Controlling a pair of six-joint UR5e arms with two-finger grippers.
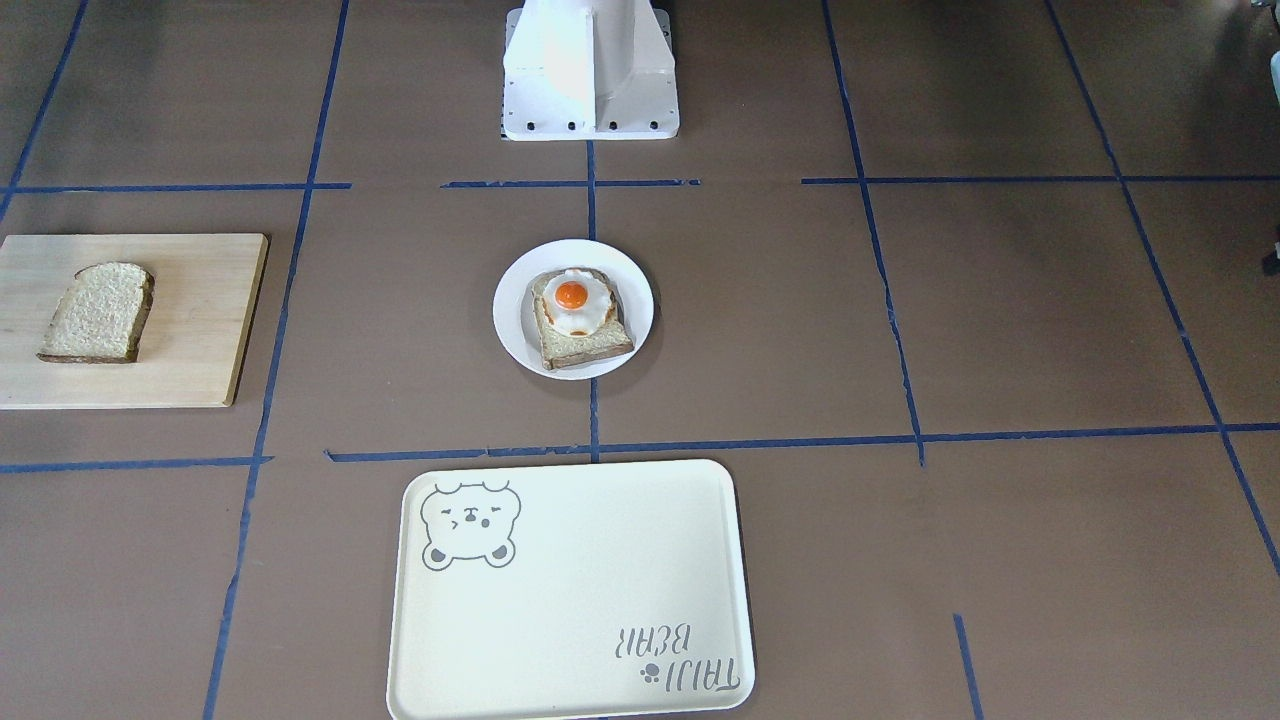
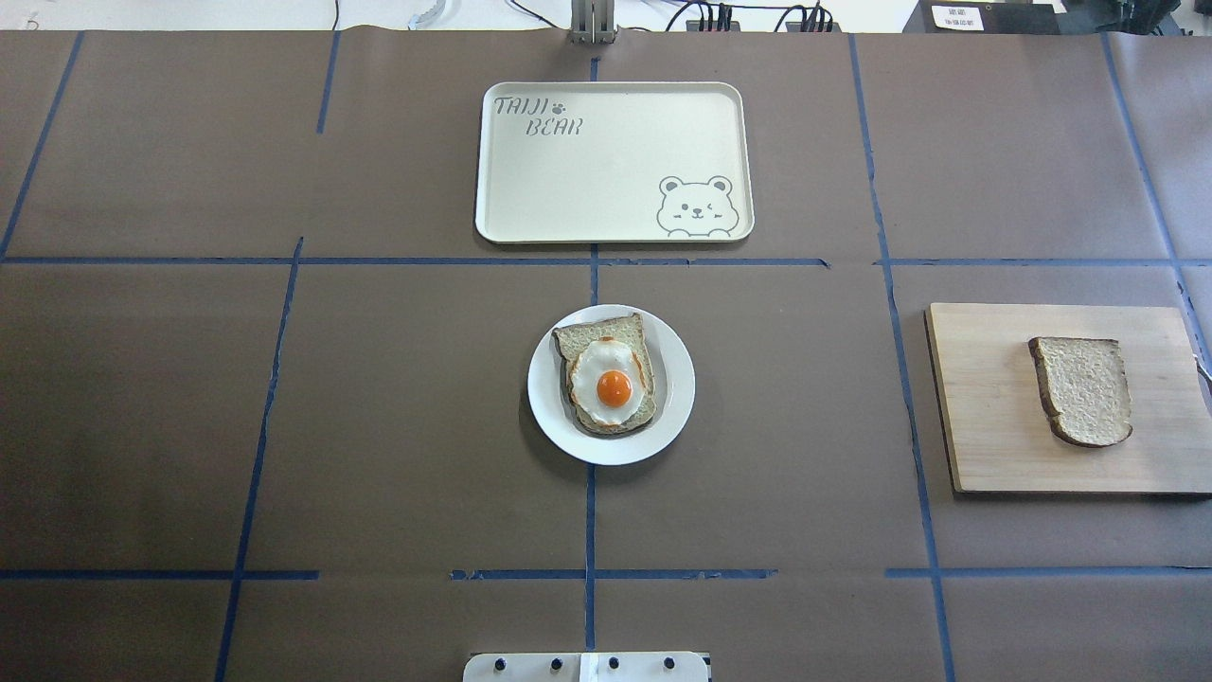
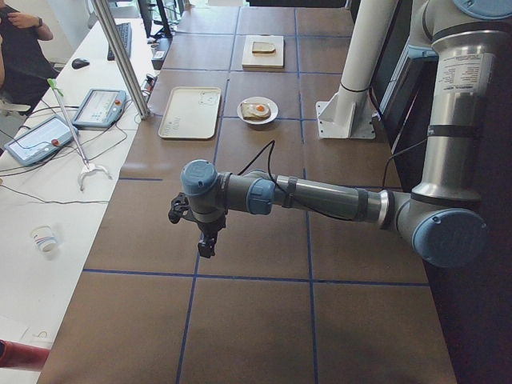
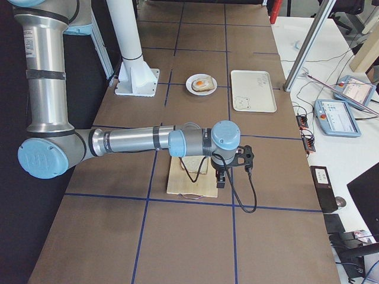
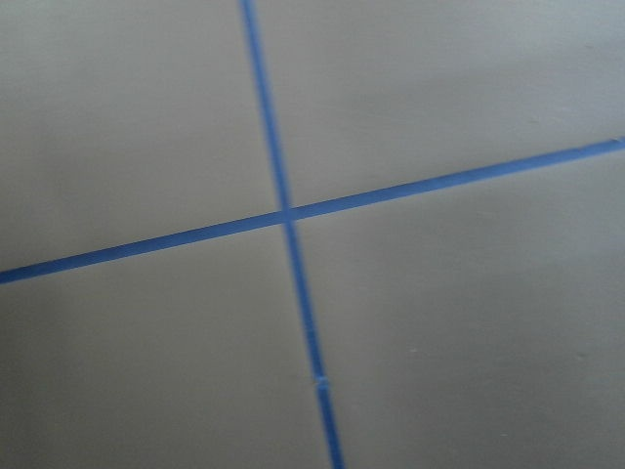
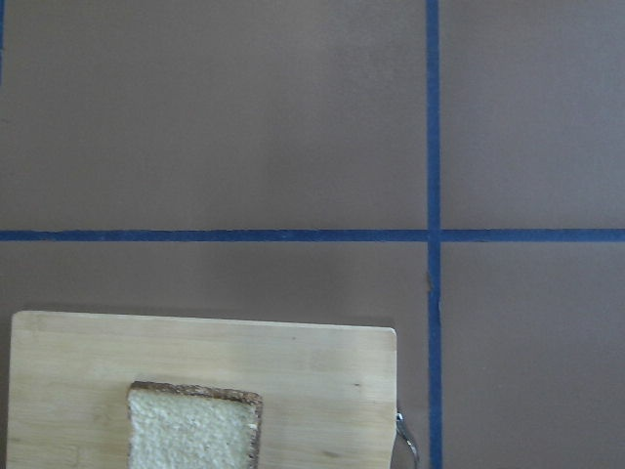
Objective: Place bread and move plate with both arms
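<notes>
I will next close my right gripper on the plain bread slice's outer side [image 1: 62, 305], mid-side, farthest from the white plate.
The plain bread slice [image 2: 1084, 390] lies on a wooden board [image 2: 985, 407] at the robot's right; it also shows in the front view [image 1: 98, 312] and at the bottom of the right wrist view [image 6: 193, 428]. The white plate [image 2: 677, 384] sits mid-table, also in the front view [image 1: 510, 310], and carries a toast with a fried egg [image 2: 611, 379]. My left gripper [image 3: 206, 250] hangs over bare table far from the plate. My right gripper [image 4: 220, 180] hovers by the board's far edge, near the bread. I cannot tell whether either is open or shut.
A cream tray with a bear drawing [image 2: 615, 161] lies beyond the plate, on the operators' side. The white pedestal base [image 1: 590, 70] stands on the robot's side. Blue tape lines cross the brown table. Side benches hold operators' devices.
</notes>
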